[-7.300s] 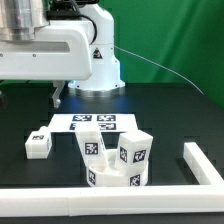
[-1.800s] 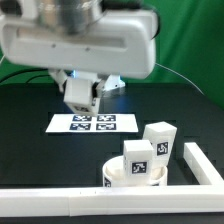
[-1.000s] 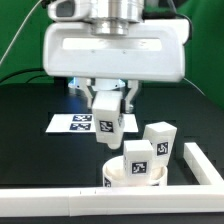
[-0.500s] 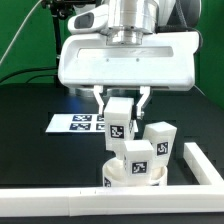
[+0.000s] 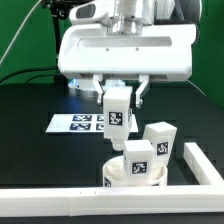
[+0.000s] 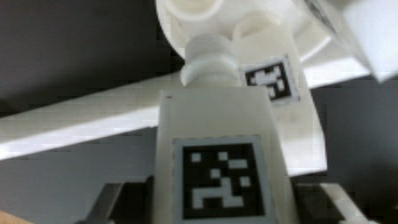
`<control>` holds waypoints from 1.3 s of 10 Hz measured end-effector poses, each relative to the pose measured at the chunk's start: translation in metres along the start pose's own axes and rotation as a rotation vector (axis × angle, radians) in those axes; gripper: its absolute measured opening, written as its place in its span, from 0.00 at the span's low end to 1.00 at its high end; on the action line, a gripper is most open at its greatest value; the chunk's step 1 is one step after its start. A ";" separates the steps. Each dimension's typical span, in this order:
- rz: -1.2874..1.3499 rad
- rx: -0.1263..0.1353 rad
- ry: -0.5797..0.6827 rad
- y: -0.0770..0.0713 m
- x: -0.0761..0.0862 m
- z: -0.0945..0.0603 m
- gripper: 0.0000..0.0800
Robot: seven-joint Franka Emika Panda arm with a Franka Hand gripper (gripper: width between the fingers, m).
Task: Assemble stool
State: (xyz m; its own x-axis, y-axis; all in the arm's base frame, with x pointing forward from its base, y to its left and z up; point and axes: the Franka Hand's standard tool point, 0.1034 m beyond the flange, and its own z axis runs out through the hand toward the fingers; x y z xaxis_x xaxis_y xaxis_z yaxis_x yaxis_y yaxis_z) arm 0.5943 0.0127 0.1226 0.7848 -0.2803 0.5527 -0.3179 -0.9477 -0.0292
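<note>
Next, my gripper releases the third white leg in the seat's open side (image 5: 115, 158), just behind the front leg.
The round white stool seat (image 5: 112, 176) rests near the front of the black table with two tagged block legs standing in it, one (image 5: 137, 157) in front and one (image 5: 160, 141) toward the exterior view's right. My gripper (image 5: 119, 93) is shut on a third white leg (image 5: 117, 113) and holds it upright just above the seat, behind the front leg. In the wrist view the held leg (image 6: 226, 150) fills the middle, with the seat (image 6: 222, 22) and a tagged leg (image 6: 265, 78) beyond it.
The marker board (image 5: 75, 123) lies flat behind the seat. A long white L-shaped bar runs along the front edge (image 5: 50, 204) and up the exterior view's right (image 5: 200, 163).
My gripper carried the third leg from the exterior view's left, over the marker board, to above the seat. Earlier the seat was shifted toward the right corner of the bar.
</note>
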 end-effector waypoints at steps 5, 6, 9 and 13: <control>-0.072 -0.047 0.053 0.005 -0.015 0.014 0.42; -0.056 -0.044 0.053 0.009 -0.013 0.009 0.42; -0.058 -0.044 0.046 0.010 -0.017 0.010 0.42; -0.073 -0.040 0.039 0.000 -0.023 0.016 0.42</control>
State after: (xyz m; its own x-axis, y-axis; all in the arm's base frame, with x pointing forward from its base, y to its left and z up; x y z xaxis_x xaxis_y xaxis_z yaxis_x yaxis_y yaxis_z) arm 0.5844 0.0165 0.0963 0.7856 -0.2038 0.5843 -0.2822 -0.9583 0.0451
